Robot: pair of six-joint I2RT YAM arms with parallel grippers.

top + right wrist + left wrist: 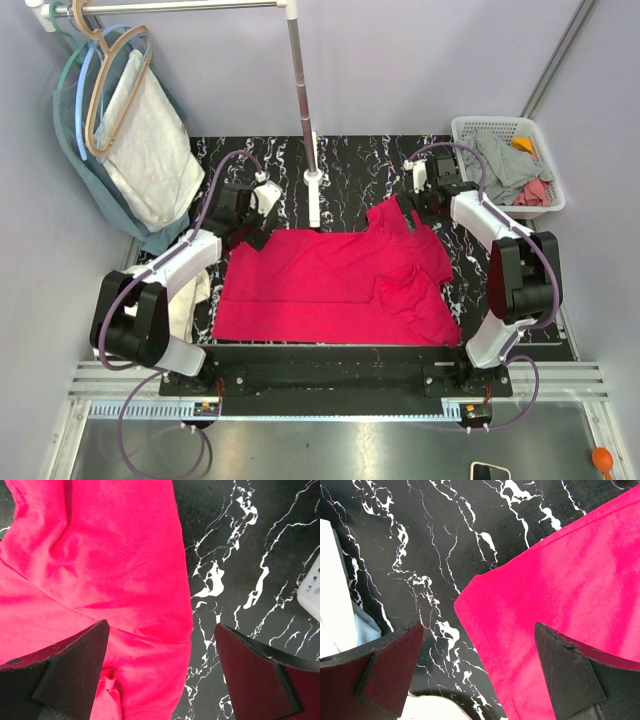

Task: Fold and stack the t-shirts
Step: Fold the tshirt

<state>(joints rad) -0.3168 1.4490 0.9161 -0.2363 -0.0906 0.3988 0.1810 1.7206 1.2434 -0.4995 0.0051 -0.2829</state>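
The robot's right gripper should close on the red t-shirt's far corner (397, 201), the one beside the bunched fold on the basket's side.
A red t-shirt (330, 285) lies spread on the black marble table (350, 160), its far right part bunched and folded over. My left gripper (248, 230) is open over the shirt's far left corner. In the left wrist view (477, 665) the shirt's hemmed corner (555, 605) lies between the fingers, apart from them. My right gripper (415, 212) is open over the shirt's far right part. In the right wrist view (160, 665) the shirt's folded edge (100, 570) lies between the fingers. Neither gripper holds anything.
A white basket (460, 125) of mixed clothes stands at the back right. A rack pole (303, 100) rises at the back centre, its base by the shirt. Garments on hangers (140, 140) hang at the back left. A white cloth (190, 300) lies by the left arm.
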